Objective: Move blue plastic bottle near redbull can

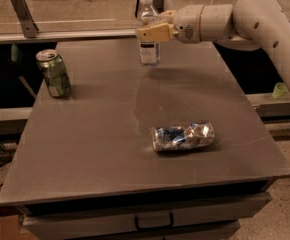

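The gripper needs to release the blue plastic bottle on the grey table (181,114), behind the crushed redbull can.
The blue plastic bottle (148,31) is a tall clear bottle with a white cap and a white-and-dark label. It hangs upright a little above the far middle of the grey table (100,134). My gripper (149,32) reaches in from the right and is shut on the bottle around its upper body. The redbull can (183,136) is a crushed silver and blue can lying on its side at the table's near right, well in front of the bottle.
A smooth green can (53,73) with a silver top stands upright at the table's left edge. A metal rail (60,34) runs behind the table. A drawer handle (152,221) shows below the front edge.
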Tool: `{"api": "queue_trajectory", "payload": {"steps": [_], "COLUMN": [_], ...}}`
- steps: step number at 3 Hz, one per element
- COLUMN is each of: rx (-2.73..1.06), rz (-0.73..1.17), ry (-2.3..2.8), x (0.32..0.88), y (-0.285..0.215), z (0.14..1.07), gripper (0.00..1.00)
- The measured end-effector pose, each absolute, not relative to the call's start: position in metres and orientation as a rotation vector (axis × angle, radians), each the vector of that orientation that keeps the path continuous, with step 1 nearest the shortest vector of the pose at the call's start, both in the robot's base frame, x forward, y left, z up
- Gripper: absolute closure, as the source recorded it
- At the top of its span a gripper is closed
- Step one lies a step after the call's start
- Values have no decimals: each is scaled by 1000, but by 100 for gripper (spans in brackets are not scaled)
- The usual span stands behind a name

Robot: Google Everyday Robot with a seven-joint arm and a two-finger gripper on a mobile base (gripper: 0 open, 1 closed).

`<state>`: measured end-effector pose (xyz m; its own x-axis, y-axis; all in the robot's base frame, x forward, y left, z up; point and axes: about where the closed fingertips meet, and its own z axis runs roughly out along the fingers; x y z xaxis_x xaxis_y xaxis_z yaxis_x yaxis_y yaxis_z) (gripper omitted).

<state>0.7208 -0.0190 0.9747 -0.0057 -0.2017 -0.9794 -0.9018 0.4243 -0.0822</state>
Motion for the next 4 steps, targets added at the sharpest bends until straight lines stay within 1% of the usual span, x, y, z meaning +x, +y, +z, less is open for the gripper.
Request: {"api": "queue_trajectory", "payload": {"steps": [2, 3, 4], "rx": [-1118, -1173, -1214], "rz": [851, 853, 850], "ry": [1435, 1463, 1502], "x": [623, 584, 566], "y": [-60, -75, -83], "z": [963, 954, 945], "gripper": [100, 98, 74]}}
